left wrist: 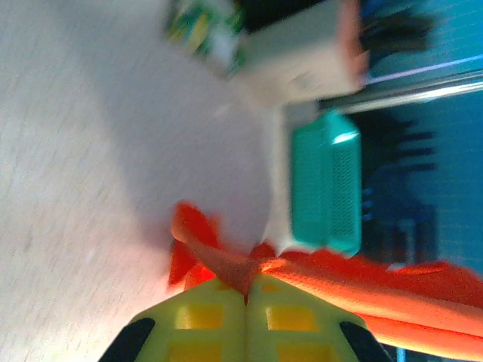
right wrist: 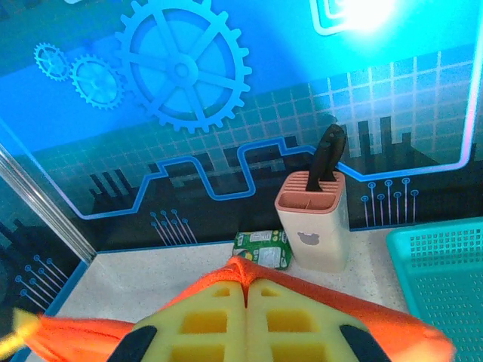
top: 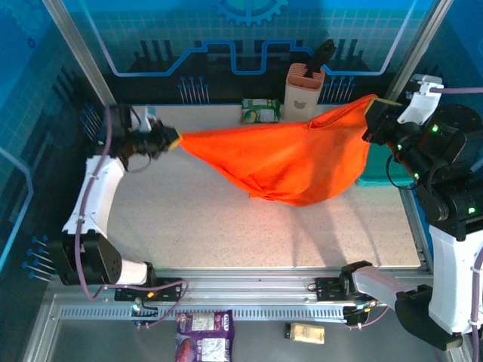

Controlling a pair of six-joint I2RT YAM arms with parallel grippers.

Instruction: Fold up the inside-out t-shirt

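Note:
Next, I will let go of the t-shirt's end in my left gripper on the table (top: 259,167) in front of the green packet.
The inside-out t-shirt (top: 287,162), bright orange, hangs stretched between my two grippers above the table, sagging in the middle so its lowest fold is near or on the tabletop. My left gripper (top: 175,139) is shut on the shirt's left end at the back left. In the left wrist view its yellow fingers (left wrist: 219,320) pinch a bunched orange fold (left wrist: 241,268). My right gripper (top: 375,102) is shut on the shirt's right end, held higher at the back right. In the right wrist view its jaws are pressed together on an orange edge (right wrist: 243,268).
A pink and cream knife block (top: 303,90) and a green packet (top: 260,111) stand at the back of the table. A teal mesh basket (top: 377,175) sits at the right edge, partly behind the shirt. Snack packets (top: 204,337) lie below the front rail.

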